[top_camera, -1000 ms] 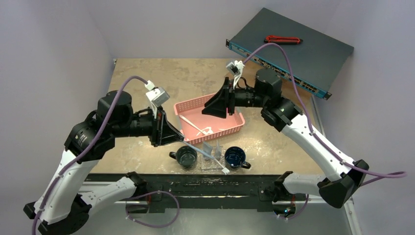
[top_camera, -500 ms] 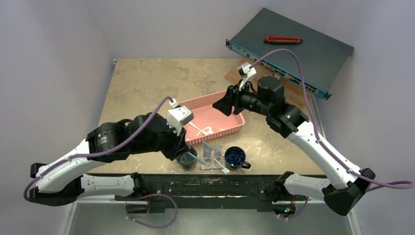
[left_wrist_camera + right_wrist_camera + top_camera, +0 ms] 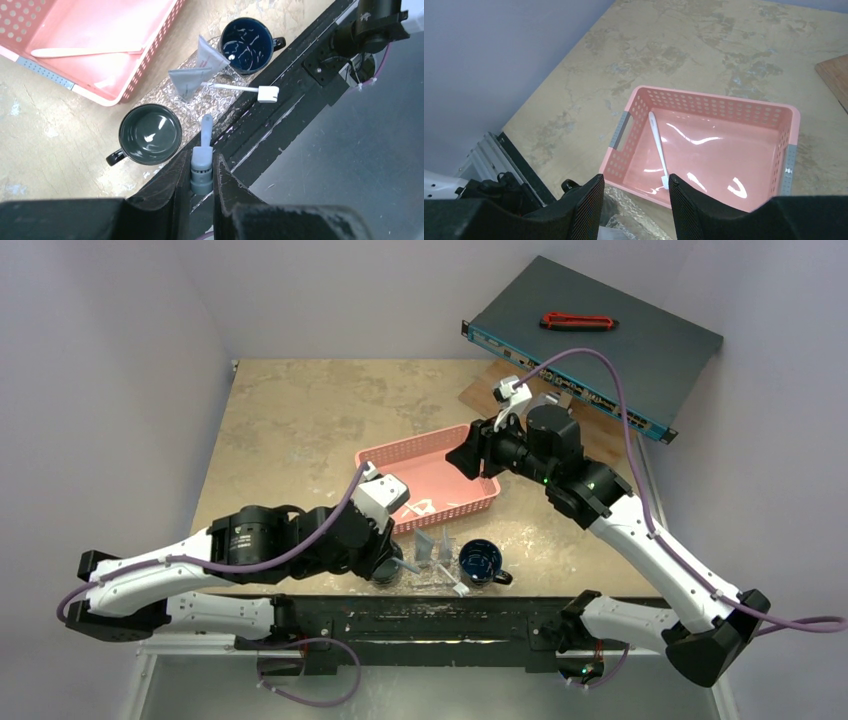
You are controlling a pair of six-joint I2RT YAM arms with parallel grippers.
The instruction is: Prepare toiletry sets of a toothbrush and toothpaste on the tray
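Next, the left gripper releases the light blue toothbrush on the transparent tray (image 3: 424, 576) (image 3: 203, 111) between the white toothbrush and the dark mug.
My left gripper (image 3: 201, 159) is shut on the thick grey-blue end of a light blue toothbrush (image 3: 205, 131). Its slim end points at the near edge of the transparent tray (image 3: 212, 101), just right of a dark mug (image 3: 150, 134). On the tray lie two grey toothpaste tubes (image 3: 206, 54) (image 3: 184, 82) and a white toothbrush (image 3: 240, 89). My right gripper (image 3: 636, 192) hangs open and empty over the pink basket (image 3: 704, 100). Another white toothbrush (image 3: 657, 146) lies in that basket. From above, the left gripper (image 3: 388, 558) covers most of the dark mug, and the right gripper (image 3: 464, 454) is at the basket's right end.
A blue mug (image 3: 246, 40) stands at the tray's other end. The black rail (image 3: 430, 615) of the table's near edge runs right below the tray. A dark network switch (image 3: 600, 340) with a red tool on it sits at the back right, beside a wooden board (image 3: 495, 390).
My left arm has swung down and forward, carrying the light blue toothbrush to the dark mug and tray. My right gripper has drawn back to the right over the basket.
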